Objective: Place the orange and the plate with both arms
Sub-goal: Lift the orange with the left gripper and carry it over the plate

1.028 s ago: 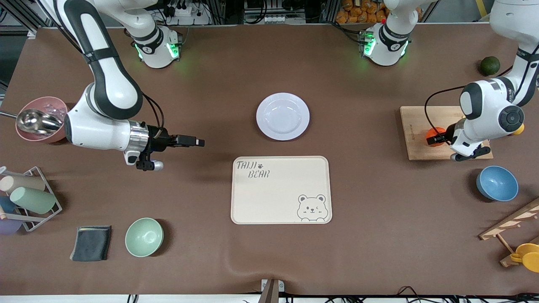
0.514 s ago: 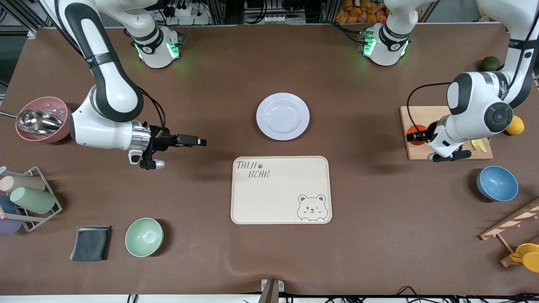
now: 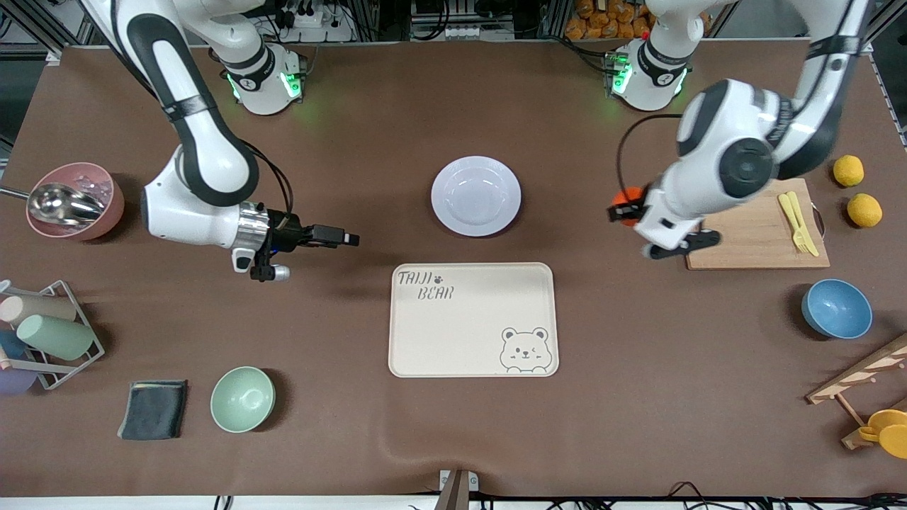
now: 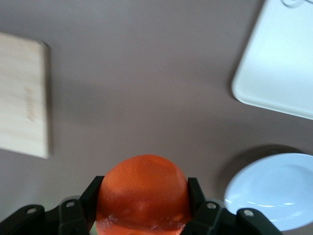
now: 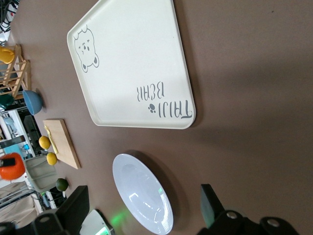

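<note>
The orange will go down in the shallow middle of the empty pale plate (image 3: 471,196) (image 4: 289,192) from my left gripper.
The orange (image 3: 626,196) is off the table, gripped in my left gripper (image 3: 623,207) over the brown tabletop between the wooden cutting board (image 3: 751,237) and the plate (image 3: 476,195). In the left wrist view the orange (image 4: 143,188) fills the shut jaws of the left gripper (image 4: 143,198), with the plate (image 4: 274,188) close by. The pale plate lies empty, farther from the front camera than the bear tray (image 3: 473,319). My right gripper (image 3: 351,239) hovers open over the table toward the right arm's end from the plate. Its wrist view shows the plate (image 5: 142,193) between the spread fingers.
Yellow cutlery (image 3: 797,223) lies on the cutting board, with two lemons (image 3: 848,170) beside it. A blue bowl (image 3: 836,308) and a wooden rack (image 3: 861,379) stand at the left arm's end. At the right arm's end are a green bowl (image 3: 242,399), dark cloth (image 3: 154,409), cup rack (image 3: 42,333) and pink bowl (image 3: 74,202).
My left arm has carried the orange from over the cutting board toward the plate. My right gripper has edged a little toward the plate, still open.
</note>
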